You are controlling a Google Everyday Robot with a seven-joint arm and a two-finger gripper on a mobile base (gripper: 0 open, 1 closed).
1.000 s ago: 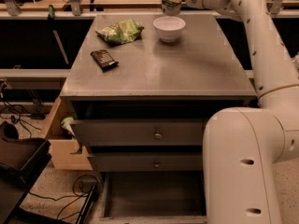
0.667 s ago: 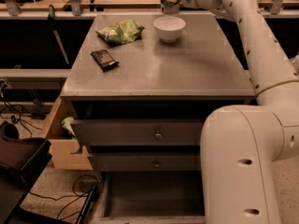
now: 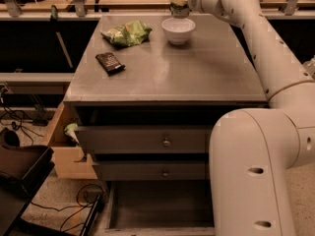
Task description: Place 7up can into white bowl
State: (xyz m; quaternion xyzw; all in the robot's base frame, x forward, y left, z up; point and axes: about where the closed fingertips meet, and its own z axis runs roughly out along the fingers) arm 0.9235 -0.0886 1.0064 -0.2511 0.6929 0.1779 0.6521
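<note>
Next, I let go of the 7up can with my gripper in the hollow of the white bowl (image 3: 176, 26), beside the green-and-white snack bag. The can is now just above the bowl.
The white bowl (image 3: 178, 29) stands upright at the far middle of the grey table top (image 3: 197, 73). My gripper (image 3: 177, 4) hangs right above the bowl's far rim, at the end of the white arm (image 3: 246, 18) that reaches in from the right. It is shut on the 7up can (image 3: 180, 12). Only the can's lower part shows, as a pale greenish stub under the fingers, just above the bowl. Part of the can's green label shows.
A green-and-white snack bag (image 3: 127, 33) lies left of the bowl. A dark flat packet (image 3: 110, 62) lies on the table's left side. Below the top are two shut drawers (image 3: 165, 142), and an open wooden drawer (image 3: 66, 151) sticks out at the left. Cables lie on the floor.
The gripper with the can has shifted slightly left, to a spot over the bowl, and the arm has swung with it. The bowl, bag and packet have not moved.
</note>
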